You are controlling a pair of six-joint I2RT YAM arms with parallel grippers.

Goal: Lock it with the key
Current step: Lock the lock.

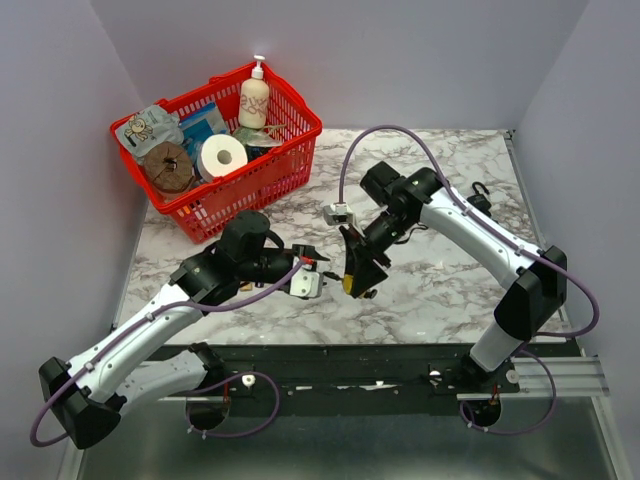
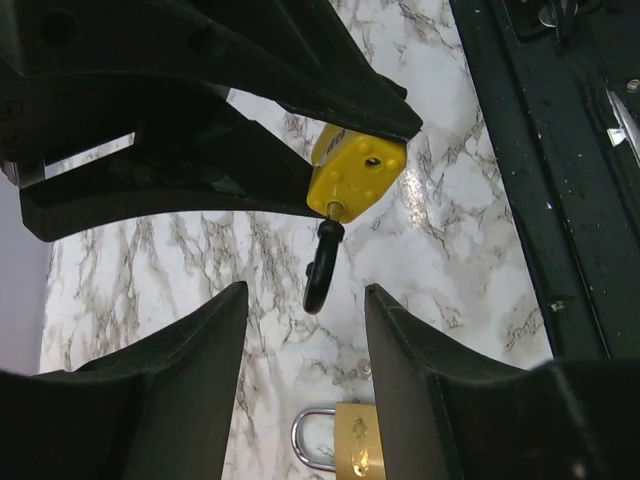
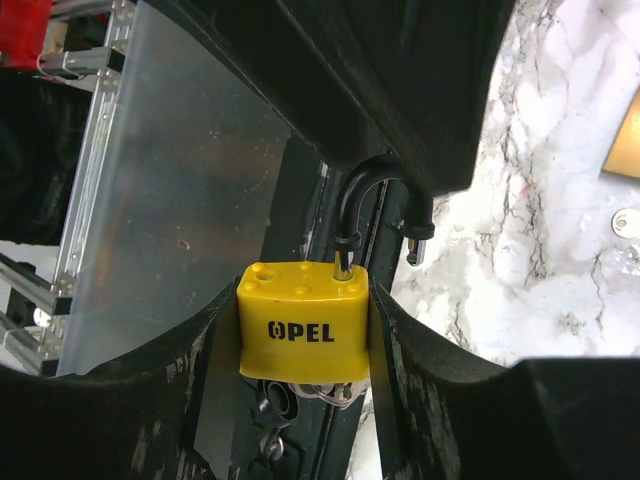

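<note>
The yellow padlock's narrow sides are pinched in my right gripper, so my left gripper needs to hold the black shackle while my right gripper takes the padlock's broad sides (image 3: pixel 302 347).
My right gripper (image 1: pixel 358 280) (image 3: pixel 303 300) is shut on a yellow padlock (image 3: pixel 303 320) marked OPEL and holds it above the table near the front edge. Its black shackle (image 3: pixel 385 200) is open, with one leg in the body and the free end apart. Metal rings (image 3: pixel 330 392) show under the body; I cannot make out a key. The padlock also shows in the left wrist view (image 2: pixel 355 170), shackle (image 2: pixel 322 265) hanging down. My left gripper (image 1: pixel 312 265) (image 2: pixel 305 290) is open and empty, just left of the padlock.
A brass padlock (image 2: pixel 355 445) with a silver shackle lies on the marble table (image 2: pixel 450 240) below my left gripper, a small silvery piece (image 2: pixel 385 368) beside it. A red basket (image 1: pixel 270 165) of goods stands at the back left. The black table rail (image 2: pixel 540 150) runs along the front.
</note>
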